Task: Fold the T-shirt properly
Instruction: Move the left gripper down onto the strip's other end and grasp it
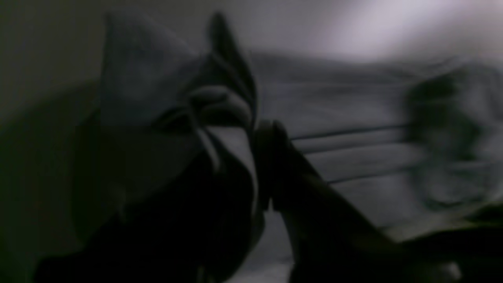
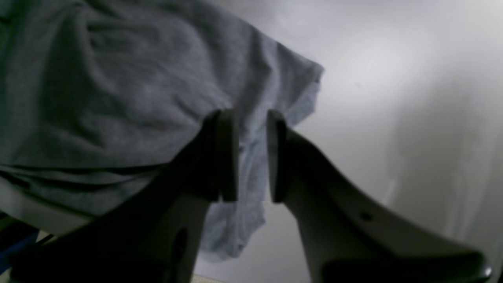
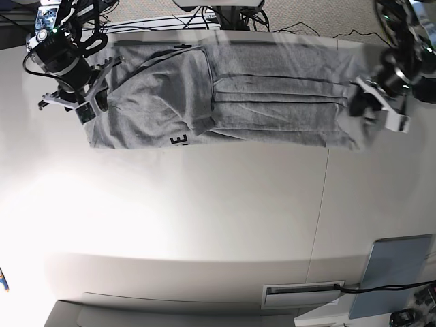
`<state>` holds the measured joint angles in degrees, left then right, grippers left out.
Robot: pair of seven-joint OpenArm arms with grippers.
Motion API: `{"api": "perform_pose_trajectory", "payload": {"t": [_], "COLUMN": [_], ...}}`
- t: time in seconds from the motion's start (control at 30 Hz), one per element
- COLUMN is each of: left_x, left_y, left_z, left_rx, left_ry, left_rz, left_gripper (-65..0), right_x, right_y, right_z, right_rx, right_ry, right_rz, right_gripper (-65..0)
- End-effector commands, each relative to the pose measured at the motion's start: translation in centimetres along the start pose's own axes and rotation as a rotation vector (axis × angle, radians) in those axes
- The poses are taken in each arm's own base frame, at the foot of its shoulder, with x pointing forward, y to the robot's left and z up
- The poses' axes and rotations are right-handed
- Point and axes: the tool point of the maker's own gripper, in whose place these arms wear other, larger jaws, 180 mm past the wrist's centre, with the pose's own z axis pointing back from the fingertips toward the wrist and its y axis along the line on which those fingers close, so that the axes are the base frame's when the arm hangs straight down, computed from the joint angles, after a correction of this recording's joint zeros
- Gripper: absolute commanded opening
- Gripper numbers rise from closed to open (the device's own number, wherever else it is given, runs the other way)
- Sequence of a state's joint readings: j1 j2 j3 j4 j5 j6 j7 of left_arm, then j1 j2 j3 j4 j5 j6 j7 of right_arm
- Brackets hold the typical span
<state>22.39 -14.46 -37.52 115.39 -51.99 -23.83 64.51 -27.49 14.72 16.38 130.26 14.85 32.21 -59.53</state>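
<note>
Next, my left gripper lets go of the T-shirt's end on the lengthwise folds (image 3: 228, 101) (image 1: 398, 129), next to the edge of the grey flap and close to the middle of the shirt.
The grey T-shirt (image 3: 272, 102) lies stretched along the far edge of the white table (image 3: 204, 225), with long lengthwise folds and a bit of black lettering (image 3: 178, 141) at its near edge. My left gripper (image 3: 361, 105) is at the shirt's right end. In the dark, blurred left wrist view this gripper (image 1: 255, 157) is shut on a bunched ridge of the T-shirt (image 1: 353, 118). My right gripper (image 3: 92, 105) is at the shirt's left end. In the right wrist view this gripper (image 2: 252, 157) has its jaws narrowly apart, and the gap is empty, with the T-shirt (image 2: 118, 98) lying below.
Cables (image 3: 225, 20) run behind the table's far edge. A grey-blue pad (image 3: 395, 272) lies at the near right corner, beside a white slotted box (image 3: 303, 294).
</note>
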Motion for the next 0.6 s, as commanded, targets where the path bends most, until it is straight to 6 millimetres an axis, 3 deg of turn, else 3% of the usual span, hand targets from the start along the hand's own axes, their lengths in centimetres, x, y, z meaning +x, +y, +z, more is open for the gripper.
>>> {"api": "perform_pose_trajectory", "payload": {"t": [0.0,0.2,0.57], "left_x": [1.0,-2.6,-4.7], "left_y": [-1.5,-9.3,-15.4], "left_z": [0.2,-2.8,-7.2], "left_rx": [-0.038,-0.244,-0.218], "left_ry": [-0.048,0.049,0.120], "left_rz": [-0.011,-0.010,-0.043], "left_gripper": [-65.0,-65.0,-65.0], "right_x": [0.9,1.0,1.0], "right_y": [-0.2,-0.2,-0.2], "right_z": [0.4,0.4,0.4], "right_rx": [-0.008,-0.008,-0.008], "right_ry": [-0.038,-0.042,-0.041], "right_rz": [0.011,0.012,0.011], "right_gripper": [-51.8,-51.8,-51.8]}}
